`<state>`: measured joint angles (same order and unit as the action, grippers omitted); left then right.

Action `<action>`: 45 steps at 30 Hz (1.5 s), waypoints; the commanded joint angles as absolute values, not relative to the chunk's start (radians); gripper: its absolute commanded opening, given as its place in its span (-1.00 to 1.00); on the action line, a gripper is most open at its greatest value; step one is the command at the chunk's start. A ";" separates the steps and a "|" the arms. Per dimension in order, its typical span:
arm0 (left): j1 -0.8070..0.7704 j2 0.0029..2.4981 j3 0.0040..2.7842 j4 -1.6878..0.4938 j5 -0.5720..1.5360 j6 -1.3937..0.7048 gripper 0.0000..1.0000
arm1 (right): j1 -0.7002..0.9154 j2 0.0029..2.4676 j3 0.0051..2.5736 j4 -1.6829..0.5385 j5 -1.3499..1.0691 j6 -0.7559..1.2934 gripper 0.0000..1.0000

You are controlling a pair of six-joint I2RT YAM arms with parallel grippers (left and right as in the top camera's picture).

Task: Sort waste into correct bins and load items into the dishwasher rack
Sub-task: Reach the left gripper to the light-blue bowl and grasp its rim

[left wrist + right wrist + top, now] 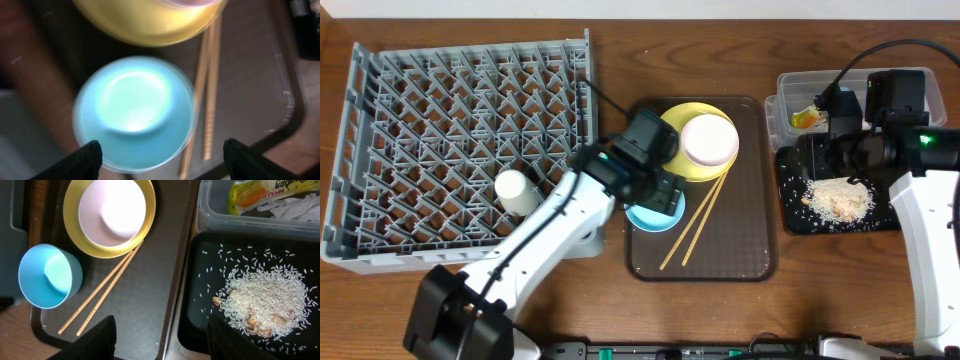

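Observation:
The robot's left gripper will close on the light blue bowl's rim (680, 213) (188, 138), on the side next to the chopsticks.
The grey dishwasher rack (430, 110) stands at the left with the small white cup (518, 192) in it. My left gripper (159, 160) is open above the light blue bowl (134, 112), which sits on the brown tray and also shows overhead (654, 215). The white bowl (709, 140) rests on the yellow plate (672, 120). The chopsticks (694, 228) lie on the tray. My right gripper (162, 337) is open and empty over the gap between the brown tray and the black tray (200, 315). Rice scraps (262, 300) lie in the black tray. The green-and-orange wrapper (255, 192) and the white wrapper (300, 207) lie in the clear tub (210, 220).
The brown serving tray (740, 250) lies mid-table between the rack and the bins. Loose rice grains lie around the pile in the black tray. Cables run behind the right arm at the back right.

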<state>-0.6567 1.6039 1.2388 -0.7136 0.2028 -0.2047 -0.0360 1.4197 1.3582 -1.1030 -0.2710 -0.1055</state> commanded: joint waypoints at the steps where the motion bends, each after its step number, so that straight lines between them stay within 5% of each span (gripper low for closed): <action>1: -0.724 1.647 1.252 -0.684 0.190 -0.192 0.57 | -0.038 1.419 1.361 -1.101 -0.266 -0.098 0.12; 13: -0.834 1.857 1.252 -0.641 0.035 -0.199 0.36 | -0.038 1.419 1.361 -1.104 -0.266 -0.098 0.13; 20: -0.834 1.869 1.252 -0.641 0.032 -0.199 -0.38 | -0.038 1.419 1.361 -1.104 -0.266 -0.098 0.12; 40: -0.837 1.869 1.228 -0.642 -0.045 -0.226 -0.63 | -0.038 1.419 1.361 -1.120 -0.267 -0.098 0.10; 45: -0.837 1.867 1.228 -0.645 -0.046 -0.227 -0.87 | -0.038 1.419 1.361 -1.120 -0.266 -0.098 0.10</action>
